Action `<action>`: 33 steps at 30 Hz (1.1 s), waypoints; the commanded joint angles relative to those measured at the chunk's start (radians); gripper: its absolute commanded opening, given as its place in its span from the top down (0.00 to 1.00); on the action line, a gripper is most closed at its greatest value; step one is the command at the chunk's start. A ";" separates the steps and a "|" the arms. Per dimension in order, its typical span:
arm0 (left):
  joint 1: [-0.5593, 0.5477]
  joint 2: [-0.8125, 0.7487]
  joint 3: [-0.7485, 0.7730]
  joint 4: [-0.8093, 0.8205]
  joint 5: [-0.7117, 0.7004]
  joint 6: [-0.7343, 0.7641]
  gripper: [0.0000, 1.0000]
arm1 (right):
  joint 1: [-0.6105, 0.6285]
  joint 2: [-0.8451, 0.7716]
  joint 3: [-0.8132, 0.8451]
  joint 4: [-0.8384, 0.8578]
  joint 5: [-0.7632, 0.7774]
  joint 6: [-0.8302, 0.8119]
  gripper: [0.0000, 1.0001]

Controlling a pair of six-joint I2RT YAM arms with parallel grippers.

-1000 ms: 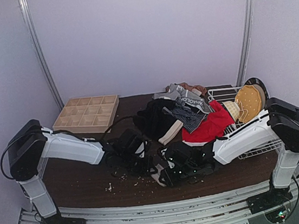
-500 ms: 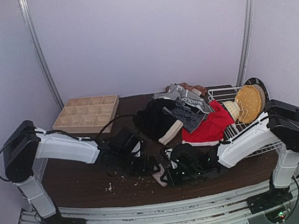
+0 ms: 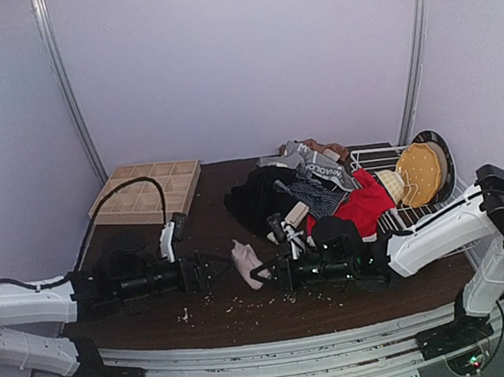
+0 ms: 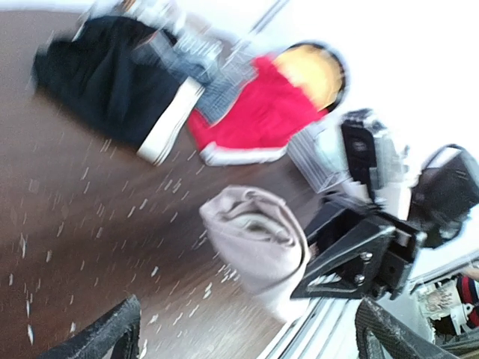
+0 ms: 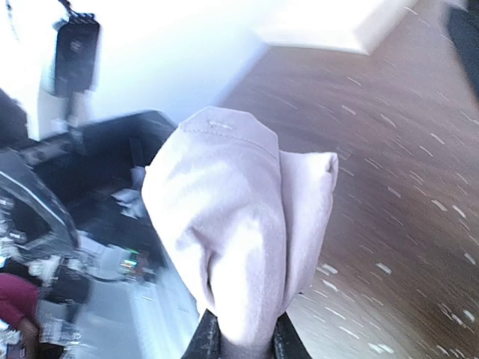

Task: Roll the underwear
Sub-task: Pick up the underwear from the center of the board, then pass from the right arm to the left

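Note:
The middle of the rolled underwear (image 3: 245,262) (image 4: 259,263), below its open upper end, should be grasped next by my left gripper to take it from my right gripper.
A pale pink-beige underwear (image 3: 246,263) is rolled into a bundle and pinched at one end by my right gripper (image 3: 265,272), which is shut on it just above the table. In the right wrist view the roll (image 5: 232,224) bulges out from between the two fingers of the gripper (image 5: 243,340). My left gripper (image 3: 218,272) lies low to the left of the roll, open and apart from it. From the left wrist, the roll (image 4: 254,243) shows ahead of that wide-open gripper (image 4: 251,344). More underwear is piled behind: black (image 3: 258,197), grey-striped (image 3: 316,185) and red (image 3: 356,208).
A wooden grid tray (image 3: 147,192) sits at the back left. A white wire basket (image 3: 421,214) with a round yellow thing (image 3: 420,172) stands at the right edge. Pale crumbs (image 3: 239,310) are scattered over the dark table near the front.
My left gripper opened, let go of the roll and drew back to the left, its arm dropping low. My right gripper closed on the roll and now holds it alone.

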 commanded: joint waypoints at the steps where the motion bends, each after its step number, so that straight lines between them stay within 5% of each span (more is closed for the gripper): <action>1: 0.002 -0.087 -0.046 0.266 0.080 0.125 0.02 | -0.004 0.000 0.048 0.204 -0.130 0.030 1.00; 14: 0.005 -0.073 -0.030 0.359 0.276 0.111 0.08 | 0.006 0.049 0.071 0.426 -0.228 0.097 1.00; 24: 0.026 0.004 0.007 0.479 0.344 0.037 0.48 | 0.013 0.035 0.058 0.427 -0.232 0.084 1.00; 30: 0.033 -0.006 -0.003 0.488 0.325 0.024 0.63 | 0.014 0.028 0.054 0.410 -0.230 0.073 1.00; 33: 0.033 -0.002 -0.002 0.488 0.327 0.023 0.83 | 0.018 0.025 0.065 0.374 -0.233 0.058 1.00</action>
